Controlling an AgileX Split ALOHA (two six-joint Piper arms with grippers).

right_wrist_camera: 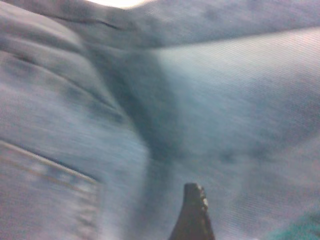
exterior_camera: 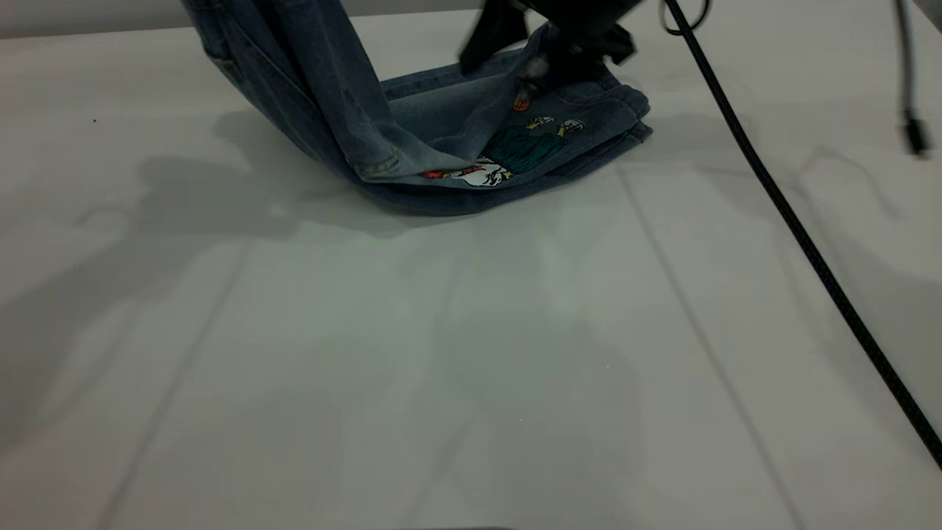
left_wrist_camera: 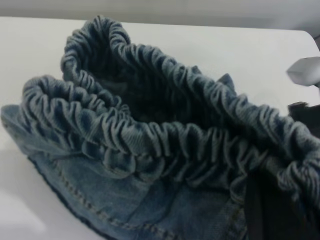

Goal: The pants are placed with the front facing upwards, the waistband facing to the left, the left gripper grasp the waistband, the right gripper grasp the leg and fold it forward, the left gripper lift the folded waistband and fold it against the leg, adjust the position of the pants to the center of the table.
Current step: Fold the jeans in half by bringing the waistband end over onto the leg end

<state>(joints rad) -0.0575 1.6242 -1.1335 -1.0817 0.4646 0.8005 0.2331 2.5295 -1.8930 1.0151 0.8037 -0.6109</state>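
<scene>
Next, my left gripper lets go of the waistband over the far edge of the legs [exterior_camera: 558, 32], in a spot that is just behind the cartoon print.
The blue denim pants [exterior_camera: 456, 147] lie folded at the far middle of the table [exterior_camera: 441, 383], with the cartoon print [exterior_camera: 515, 147] facing up. Their left end rises steeply and leaves the exterior view at the top left. In the left wrist view the ruched waistband [left_wrist_camera: 150, 135] fills the picture, and my left gripper [left_wrist_camera: 272, 200] is shut on it; this gripper is out of the exterior view. My right gripper [exterior_camera: 559, 44] is low over the pants' far right part, just behind the print, with denim [right_wrist_camera: 225, 100] filling its wrist view.
A thick black cable [exterior_camera: 795, 228] runs slantwise across the right side of the table. A thinner cable with a dark plug [exterior_camera: 914, 136] hangs at the far right. The table's near half is bare.
</scene>
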